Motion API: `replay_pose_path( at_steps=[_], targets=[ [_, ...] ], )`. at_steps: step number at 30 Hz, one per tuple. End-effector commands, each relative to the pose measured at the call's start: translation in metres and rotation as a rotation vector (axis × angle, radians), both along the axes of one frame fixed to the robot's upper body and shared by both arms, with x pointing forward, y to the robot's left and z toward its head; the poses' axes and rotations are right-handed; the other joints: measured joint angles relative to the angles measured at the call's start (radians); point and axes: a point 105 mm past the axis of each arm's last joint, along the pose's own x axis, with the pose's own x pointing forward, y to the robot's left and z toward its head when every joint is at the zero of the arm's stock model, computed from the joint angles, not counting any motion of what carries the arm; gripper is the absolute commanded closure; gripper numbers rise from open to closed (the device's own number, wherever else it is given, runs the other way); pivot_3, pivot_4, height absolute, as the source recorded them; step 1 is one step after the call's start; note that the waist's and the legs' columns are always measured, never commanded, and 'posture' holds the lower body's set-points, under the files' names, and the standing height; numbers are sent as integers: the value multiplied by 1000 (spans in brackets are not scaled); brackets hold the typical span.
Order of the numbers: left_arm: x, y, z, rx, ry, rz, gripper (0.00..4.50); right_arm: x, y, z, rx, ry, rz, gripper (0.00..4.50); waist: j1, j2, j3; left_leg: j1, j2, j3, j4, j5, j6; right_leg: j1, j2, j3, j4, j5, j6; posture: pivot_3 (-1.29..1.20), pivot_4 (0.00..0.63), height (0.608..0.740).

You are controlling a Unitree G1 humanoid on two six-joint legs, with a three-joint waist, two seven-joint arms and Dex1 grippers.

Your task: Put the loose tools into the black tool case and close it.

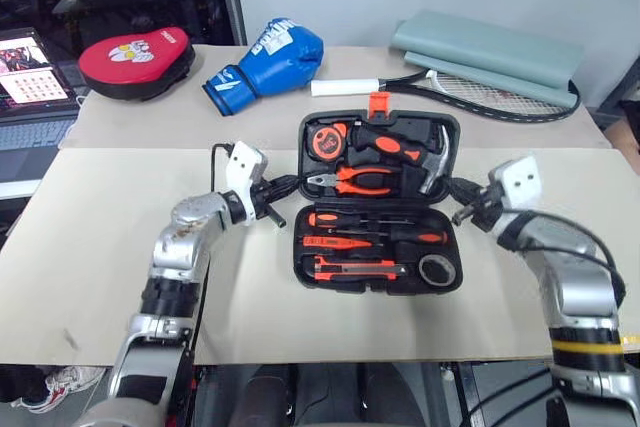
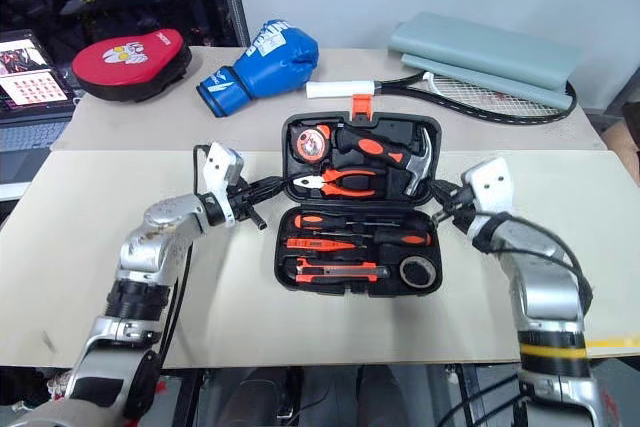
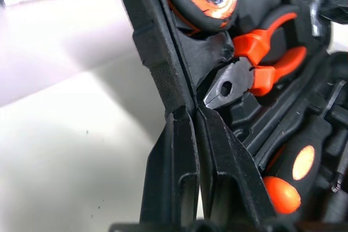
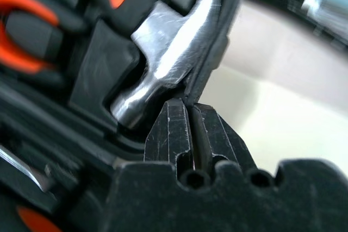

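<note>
The rim of the case's far half is pinched only by the fingertips of both my grippers, so both grippers should open, back away and grab the case's side rims (image 1: 303, 173) deeper before they fold the case shut.
The black tool case (image 1: 300, 257) lies open in the middle of the table, its orange latch (image 1: 379, 103) at the far edge. In the near half lie the utility knife (image 1: 352, 269), two screwdrivers (image 1: 335, 219), the red tester pen (image 1: 335, 243) and the tape roll (image 1: 438, 270). The far half holds pliers (image 3: 255, 71), a hammer (image 4: 168, 52) and a tape measure (image 1: 325, 140). My left gripper (image 1: 292, 183) is shut, its tips against the far half's left rim. At the right rim beside the hammer head, my right gripper (image 1: 452, 189) is shut too.
Behind the case lie a blue boxing glove (image 1: 268, 62), a red-and-black punch pad (image 1: 135, 60), a tennis racket (image 1: 480, 92) and a folded grey mat (image 1: 485, 55). A laptop (image 1: 30, 77) stands off the table's far left. Bare tabletop lies either side of the case.
</note>
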Motion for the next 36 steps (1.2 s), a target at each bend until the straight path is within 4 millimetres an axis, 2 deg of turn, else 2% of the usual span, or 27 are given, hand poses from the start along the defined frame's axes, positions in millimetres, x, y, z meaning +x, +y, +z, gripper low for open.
replay_pose_path(
  at_steps=[1, 5, 8, 18, 19, 20, 23, 26, 28, 30, 31, 33, 36],
  targets=[
    [-9, -10, 26, 0, -189, -18, 4500, -15, 17, 36, -89, -235, 62, 4456, -2, 0, 0, 1, 0, 1, 0, 0, 0, 0, 0, 1, 0, 0, 0, 0, 150, 736],
    [-9, -4, 33, 18, -280, 42, 4500, -27, 14, 35, -178, -315, 44, 4456, -1, 0, 0, 3, 0, 0, 0, 1, 0, 1, 1, 2, 0, 0, -1, 0, 150, 736],
    [-11, -1, 27, 32, -283, 66, 4500, -37, 15, 26, -285, -366, 47, 4456, 0, 0, 0, 4, 0, 1, 0, 3, 0, 1, 1, 2, 1, 0, -1, 0, 150, 736],
    [-22, 8, 12, 23, -200, 55, 4500, -65, 14, 7, -325, -346, 77, 4456, -4, 0, 0, 16, 2, 1, -1, 2, 0, 12, 2, 3, -1, -1, -1, 0, 150, 736],
    [-24, 10, 11, 20, -186, 53, 3832, -69, 14, 7, -320, -341, 78, 4126, -4, 0, 0, 18, 2, 1, -1, 2, 1, 14, 2, 3, -1, -1, -1, 0, 150, 736],
    [-26, 12, 11, 20, -182, 56, 3663, -72, 14, 7, -315, -338, 79, 3730, -3, 0, 0, 19, 2, 1, -1, 2, 1, 15, 2, 3, -2, -1, -1, 0, 150, 736],
    [-31, 20, 9, 29, -156, 66, 2537, -86, 18, 9, -329, -325, 115, 2750, -3, 0, 0, 20, 3, 1, -1, 2, 1, 17, 3, 3, -2, -1, -1, 0, 150, 736],
    [-34, 43, 17, 23, -125, 120, 1393, -106, 18, 20, -292, -273, 167, 1720, -1, 0, 0, 22, 5, 1, -1, 2, 1, 19, 4, 3, -1, -1, -2, 0, 150, 736],
    [-36, 58, 19, 25, -91, 149, 598, -124, 25, 21, -233, -167, 264, 1028, -1, 0, 0, 22, 6, 1, 0, 2, 1, 19, 4, 3, -1, -1, -2, 0, 150, 736],
    [-37, 65, 16, 31, -49, 153, 1, -132, 26, 21, -152, -68, 279, 371, 0, 0, 0, 23, 7, 1, 0, 2, 1, 21, 4, 3, -1, -1, -2, 0, 150, 736],
    [-37, 66, 12, 31, -19, 149, 0, -131, 22, 21, -77, -17, 246, 97, 0, 0, 0, 25, 7, 1, 0, 2, 1, 24, 4, 2, -2, -1, -2, 0, 150, 736],
    [-36, 64, 4, 29, 55, 133, 0, -121, 12, 23, 38, 34, 153, 97, 1, 0, 0, 33, 11, 0, -1, 2, 1, 36, 6, -2, -11, -2, -2, 0, 150, 736],
    [-34, 56, 2, 9, 100, 99, 0, -107, -4, 21, 133, 113, 48, 97, 2, -3, -1, 33, 13, 0, 0, 2, 1, 38, 6, -3, -15, -3, 3, 0, 150, 736]
  ],
)
